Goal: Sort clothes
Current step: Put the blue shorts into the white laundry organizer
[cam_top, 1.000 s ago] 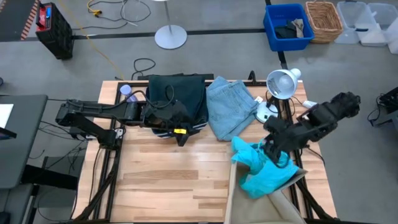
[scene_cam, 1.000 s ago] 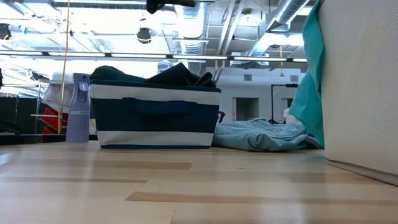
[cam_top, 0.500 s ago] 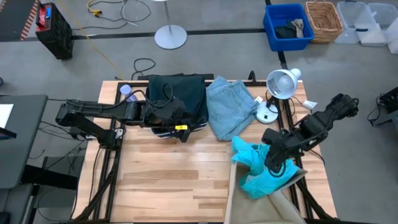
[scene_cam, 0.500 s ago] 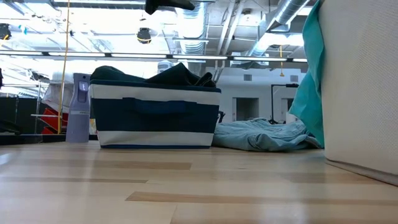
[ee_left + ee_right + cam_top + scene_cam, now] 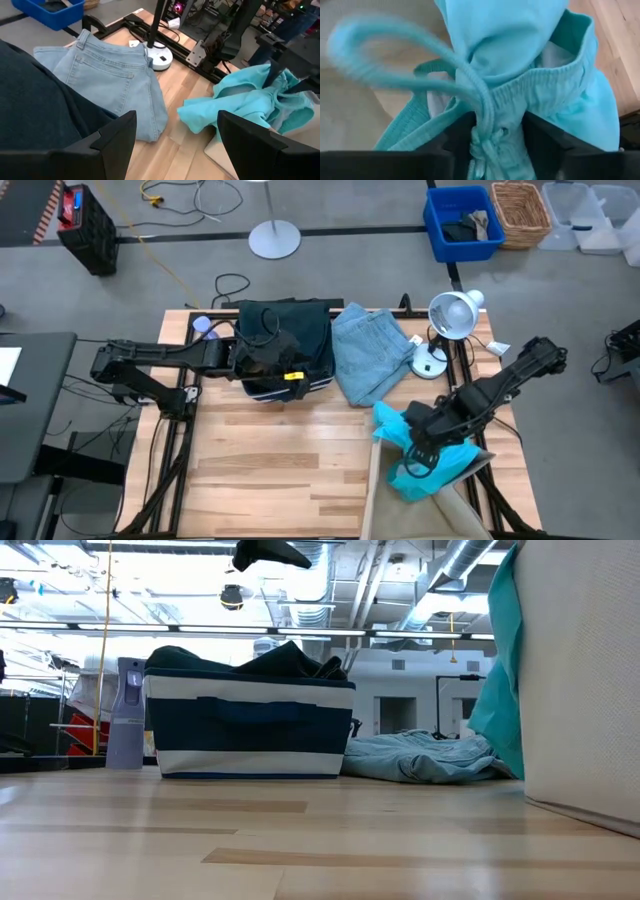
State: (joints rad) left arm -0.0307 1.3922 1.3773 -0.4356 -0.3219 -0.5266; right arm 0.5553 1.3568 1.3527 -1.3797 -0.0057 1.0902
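Observation:
I see the turquoise garment's end hanging over the box's far rim, so I need to retake its waistband [image 5: 510,107] with my right gripper, lift it clear and lower it into the box.
The bright turquoise garment [image 5: 432,455] lies bunched over the far corner of the beige fabric box [image 5: 425,518]; one end hangs over the box's rim onto the table. My right gripper [image 5: 417,458] is down on it and shut on it. The pale grey-blue jeans [image 5: 372,355] lie flat at the table's far side. Dark navy-teal clothes [image 5: 285,330] fill the striped dark bin [image 5: 250,730]. My left gripper [image 5: 291,381] hovers open and empty over the bin's near edge. I see no small black garment on the table. My right gripper pinches the turquoise garment at its gathered waistband [image 5: 496,102], by the drawstring, between its two fingers [image 5: 462,131]. The fingers come from above, slanting toward the table's left. The cloth is bunched and slack, resting on the box, and a drawstring loop [image 5: 380,75] hangs loose.
A desk lamp [image 5: 450,315] stands at the far right by the jeans. A pale spray bottle [image 5: 203,328] stands left of the bin. Bare wood [image 5: 270,460] lies between the bin and the near edge, left of the box.
My right gripper has gone down and toward the table's near edge, from over the turquoise garment's far part onto its middle over the box. My left gripper has drawn a little toward the far edge, over the bin.

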